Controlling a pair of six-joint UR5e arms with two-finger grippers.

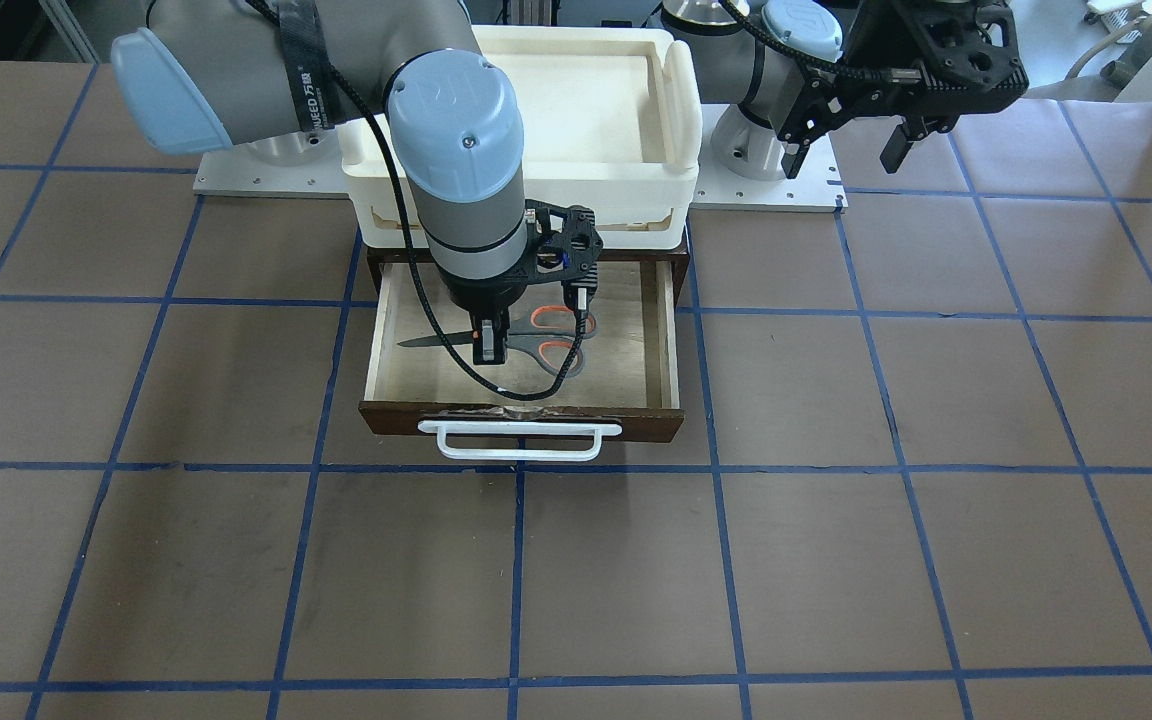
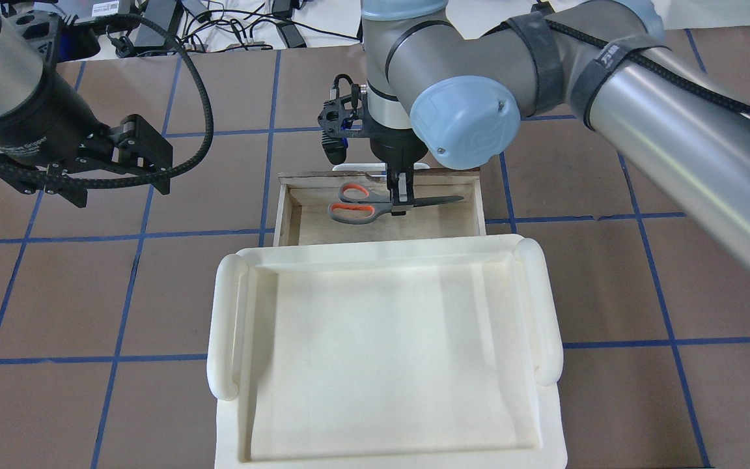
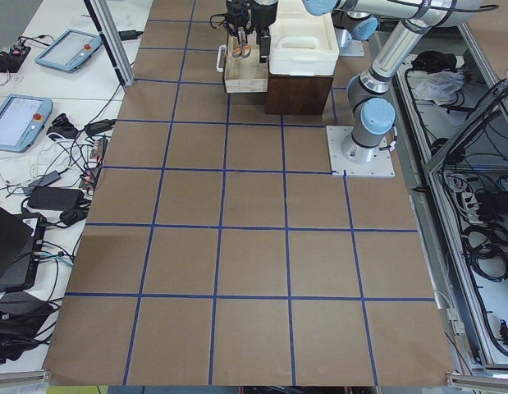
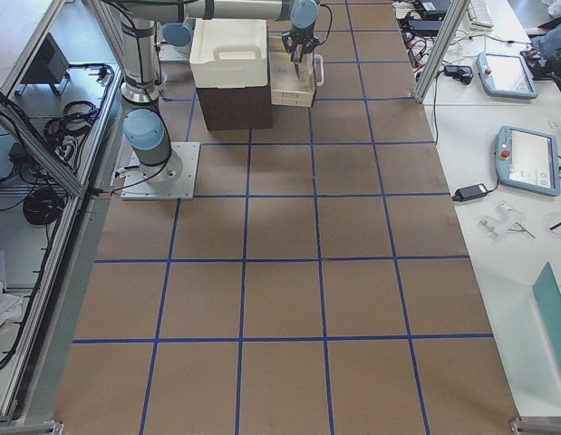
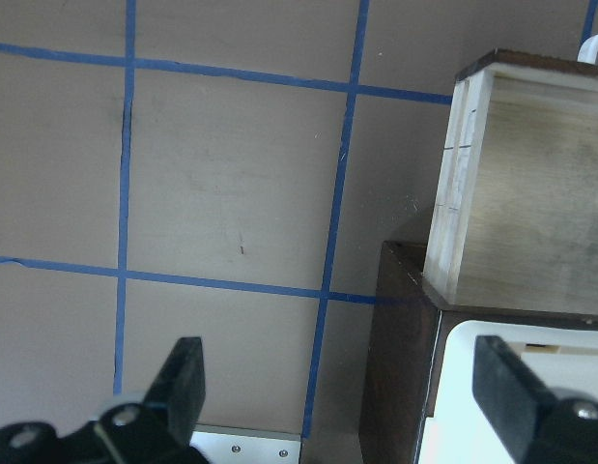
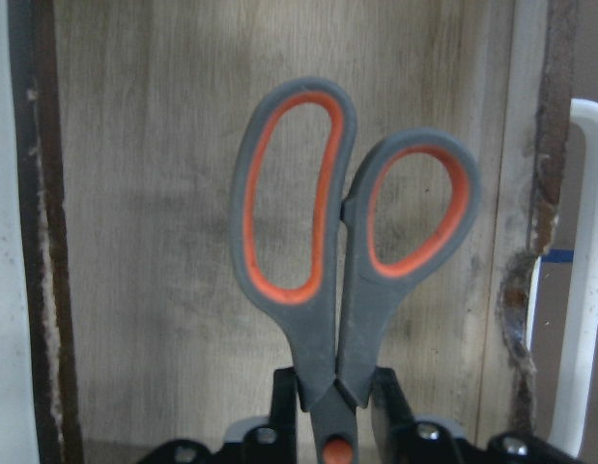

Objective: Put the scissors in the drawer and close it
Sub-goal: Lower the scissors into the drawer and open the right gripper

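Observation:
Next, my right gripper puts the scissors down on the drawer's plywood bottom midway (image 1: pixel 524 352) (image 6: pixel 313 333) between the drawer's front panel and the cabinet.
The scissors (image 1: pixel 556 338), grey handles lined orange-red, lie level inside the open wooden drawer (image 1: pixel 521 415), blades toward the view's left. My right gripper (image 1: pixel 486 352) reaches down into the drawer and is shut on the scissors near their pivot. The right wrist view shows the fingers (image 6: pixel 381 391) pressed on both sides of the scissors (image 6: pixel 327 222) over the plywood floor (image 6: pixel 134 242). From overhead the scissors (image 2: pixel 352 207) and right gripper (image 2: pixel 400 207) sit mid-drawer (image 2: pixel 284 215). My left gripper (image 1: pixel 848 150) hangs open and empty off to the side (image 2: pixel 121 189).
A white plastic tray (image 1: pixel 676 90) sits on the dark brown cabinet (image 5: pixel 405 338) above the drawer. The drawer's white bar handle (image 1: pixel 521 440) faces away from the robot. The table is brown with blue grid lines. The left wrist view shows the drawer's side (image 5: pixel 511 184).

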